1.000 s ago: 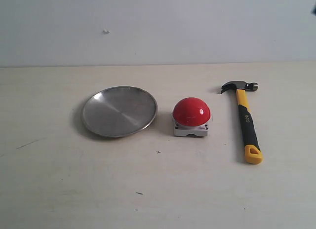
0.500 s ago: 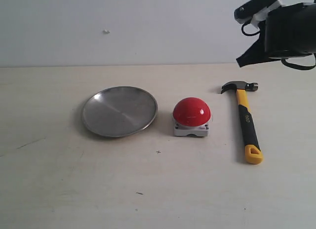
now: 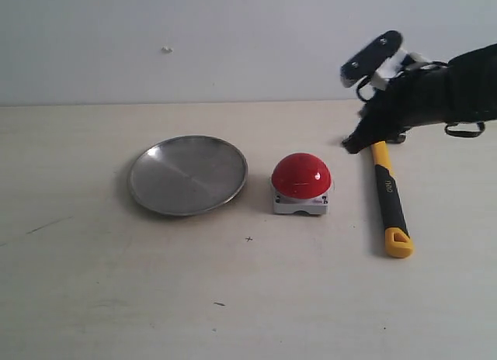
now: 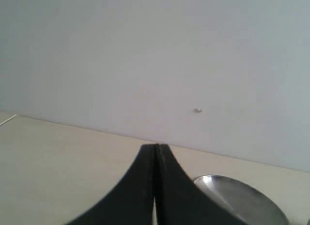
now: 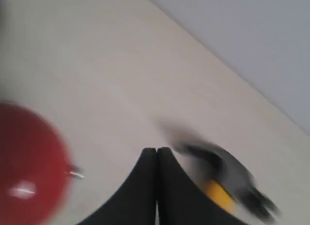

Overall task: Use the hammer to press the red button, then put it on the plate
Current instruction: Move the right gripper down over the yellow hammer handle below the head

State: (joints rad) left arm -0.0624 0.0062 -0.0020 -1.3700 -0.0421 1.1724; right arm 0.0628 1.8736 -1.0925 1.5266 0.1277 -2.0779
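Observation:
My right gripper is to go to the hammer next. It should close on the yellow part of its handle (image 3: 380, 153) (image 5: 219, 194), beside the hammer's dark head.
The hammer (image 3: 388, 197) lies flat on the table to the right of the red button (image 3: 301, 176), yellow butt toward the front. Its dark head is hidden in the exterior view by my right gripper (image 3: 350, 146), which hangs shut just above that end. The right wrist view shows the blurred hammer (image 5: 220, 174) head beside the shut right gripper (image 5: 157, 149), and the red button (image 5: 29, 169) off to one side. The silver plate (image 3: 188, 174) sits left of the button. My left gripper (image 4: 156, 146) is shut, empty, with the plate (image 4: 242, 198) rim beyond it.
A pale wall runs behind the light wooden table (image 3: 248, 298). A small dark mark (image 3: 248, 239) and a few specks dot the tabletop in front of the button.
My right arm has come down from the upper right corner toward the left, and its gripper now covers the hammer's head. The hammer, button and plate have not moved.

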